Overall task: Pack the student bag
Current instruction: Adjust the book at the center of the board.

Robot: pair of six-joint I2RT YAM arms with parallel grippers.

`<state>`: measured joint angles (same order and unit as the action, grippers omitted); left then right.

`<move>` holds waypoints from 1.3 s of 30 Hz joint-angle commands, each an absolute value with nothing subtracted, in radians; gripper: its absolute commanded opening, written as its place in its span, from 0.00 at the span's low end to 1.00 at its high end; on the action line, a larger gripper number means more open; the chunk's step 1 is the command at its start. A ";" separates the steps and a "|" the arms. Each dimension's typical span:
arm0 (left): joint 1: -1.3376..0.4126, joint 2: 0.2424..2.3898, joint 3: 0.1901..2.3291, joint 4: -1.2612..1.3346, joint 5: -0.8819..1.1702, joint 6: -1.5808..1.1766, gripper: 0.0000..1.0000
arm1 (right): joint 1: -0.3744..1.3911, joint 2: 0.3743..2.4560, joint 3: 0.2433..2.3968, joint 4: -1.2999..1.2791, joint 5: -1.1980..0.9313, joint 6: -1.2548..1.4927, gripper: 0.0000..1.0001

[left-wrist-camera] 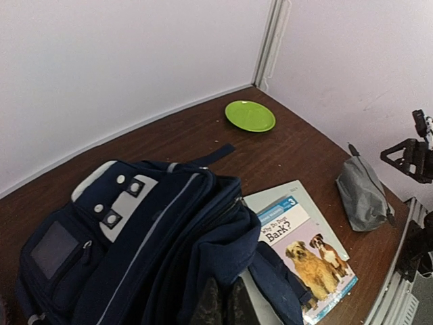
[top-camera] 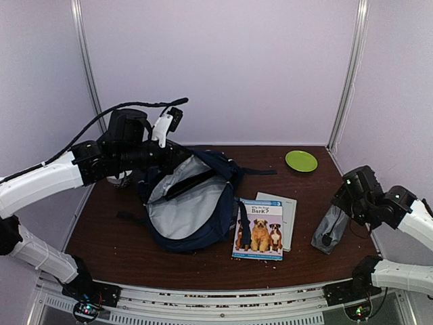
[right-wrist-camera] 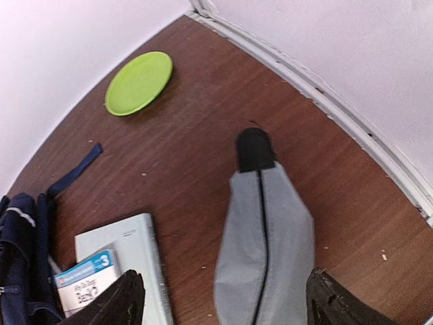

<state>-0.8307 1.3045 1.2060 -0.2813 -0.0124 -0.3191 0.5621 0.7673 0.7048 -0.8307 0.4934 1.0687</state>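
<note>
My right gripper will grip the top book showing dogs at the near corner (top-camera: 280, 252), on the edge facing the grey pouch.
The student bag (top-camera: 193, 206) is a navy backpack lying open in the middle of the table, its light grey lining showing. My left gripper (top-camera: 174, 154) is shut on the bag's upper rim and holds it up; in the left wrist view the dark fingertips (left-wrist-camera: 211, 306) pinch navy fabric of the bag (left-wrist-camera: 135, 230). A small grey zip pouch (right-wrist-camera: 267, 244) lies on the table at the right. My right gripper (right-wrist-camera: 226, 301) hangs over the pouch (top-camera: 331, 230), open wide, one finger on each side of it, the left one well clear.
Two books (top-camera: 260, 227) lie just right of the bag, the top one showing dogs (left-wrist-camera: 304, 244), with a dark bag strap across its corner. A green plate (top-camera: 301, 160) sits at the back right corner. Walls close off the back and both sides.
</note>
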 commanded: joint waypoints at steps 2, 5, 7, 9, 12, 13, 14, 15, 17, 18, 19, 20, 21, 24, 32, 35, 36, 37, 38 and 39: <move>-0.838 1.331 1.244 -0.083 0.134 -0.366 0.00 | 0.457 0.826 0.670 -0.963 0.456 1.131 0.83; -0.839 1.323 1.226 -0.080 0.142 -0.367 0.00 | 0.406 0.859 0.634 -0.919 0.395 1.114 0.84; -0.840 1.318 1.212 -0.079 0.150 -0.365 0.00 | 0.386 0.866 0.605 -0.868 0.360 1.110 0.83; -0.841 1.314 1.203 -0.080 0.151 -0.360 0.00 | 0.372 0.882 0.584 -0.832 0.340 1.109 0.83; -0.842 1.304 1.195 -0.084 0.134 -0.348 0.00 | 0.361 0.919 0.584 -0.812 0.329 1.101 0.82; -0.842 1.299 1.197 -0.089 0.118 -0.341 0.00 | 0.360 0.924 0.595 -0.825 0.337 1.100 0.82; -0.842 1.294 1.199 -0.093 0.095 -0.334 0.00 | 0.362 0.916 0.607 -0.831 0.347 1.091 0.81; -0.842 1.287 1.202 -0.099 0.068 -0.326 0.00 | 0.366 0.889 0.617 -0.842 0.357 1.084 0.80; -0.840 1.277 1.221 -0.123 -0.025 -0.308 0.00 | 0.379 0.832 0.646 -0.849 0.372 1.050 0.80; -0.836 1.276 1.237 -0.147 -0.072 -0.299 0.00 | 0.388 0.804 0.663 -0.855 0.383 1.034 0.80; -0.827 1.277 1.260 -0.166 -0.106 -0.294 0.00 | 0.395 0.786 0.689 -0.868 0.389 1.019 0.80; -0.816 1.278 1.282 -0.182 -0.128 -0.293 0.00 | 0.405 0.774 0.714 -0.872 0.383 0.994 0.80; -0.801 1.279 1.308 -0.193 -0.139 -0.293 0.00 | 0.416 0.769 0.736 -0.869 0.368 0.969 0.80; -0.774 1.279 1.376 -0.203 -0.143 -0.286 0.00 | 0.482 0.787 0.771 -0.812 0.281 0.918 0.79; -0.773 1.284 1.401 -0.205 -0.169 -0.267 0.00 | 0.796 0.998 0.743 -0.463 0.144 0.947 0.76; -0.773 1.284 1.379 -0.213 -0.168 -0.278 0.00 | 0.848 1.130 0.759 -0.386 0.087 0.963 0.74; -0.773 1.284 1.371 -0.216 -0.163 -0.280 0.00 | 0.861 1.168 0.766 -0.378 0.080 0.967 0.74; -0.773 1.283 1.362 -0.220 -0.158 -0.283 0.00 | 0.873 1.200 0.770 -0.374 0.074 0.967 0.74; -0.773 1.280 1.350 -0.221 -0.153 -0.284 0.00 | 0.879 1.232 0.769 -0.372 0.063 0.968 0.74; -0.773 1.277 1.337 -0.221 -0.151 -0.284 0.00 | 0.883 1.260 0.767 -0.372 0.055 0.970 0.73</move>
